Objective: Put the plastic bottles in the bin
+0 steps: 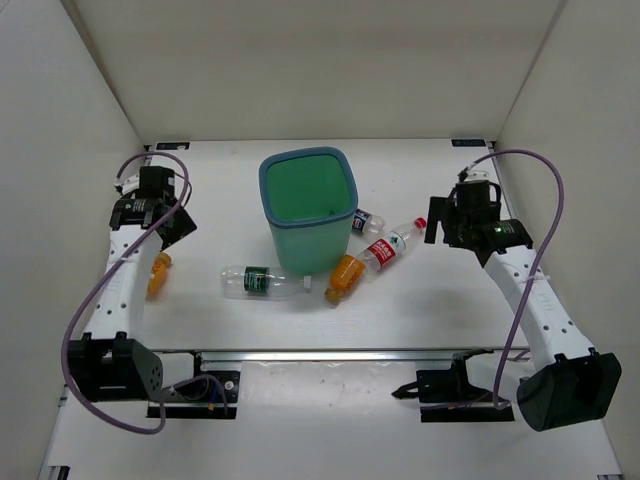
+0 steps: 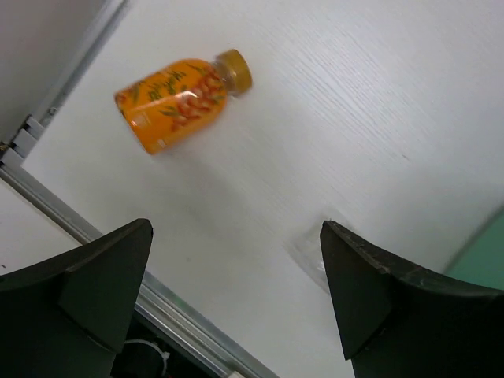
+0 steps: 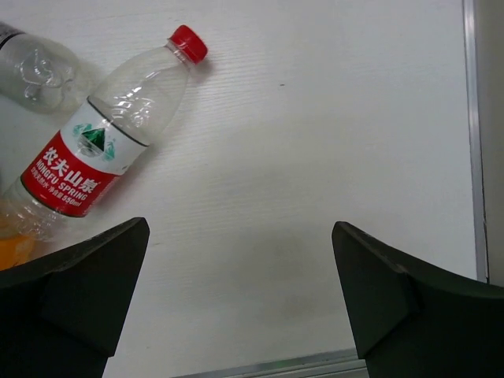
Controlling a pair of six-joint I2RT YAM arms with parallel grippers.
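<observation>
Next, I move my right gripper to the red-labelled bottle and close it around the white part of its label (image 1: 395,242) (image 3: 107,140), nearest the red cap.
The teal bin (image 1: 276,218) stands upright at the table's middle back. An orange bottle (image 1: 158,275) lies at the left, just in front of my left gripper (image 1: 172,228), which is open and empty; the bottle shows in the left wrist view (image 2: 181,100) ahead of the gripper (image 2: 236,291). A clear green-labelled bottle (image 1: 262,282), a second orange bottle (image 1: 345,277), a red-labelled bottle (image 1: 390,248) and a blue-labelled bottle (image 1: 362,221) lie by the bin's front and right. My right gripper (image 1: 440,228) is open and empty, right of the red-labelled bottle (image 3: 110,134).
White walls close the table on the left, back and right. A metal rail (image 1: 350,353) runs along the front edge, with the arm bases in front of it. The bin's teal side (image 2: 484,260) shows at the right edge of the left wrist view.
</observation>
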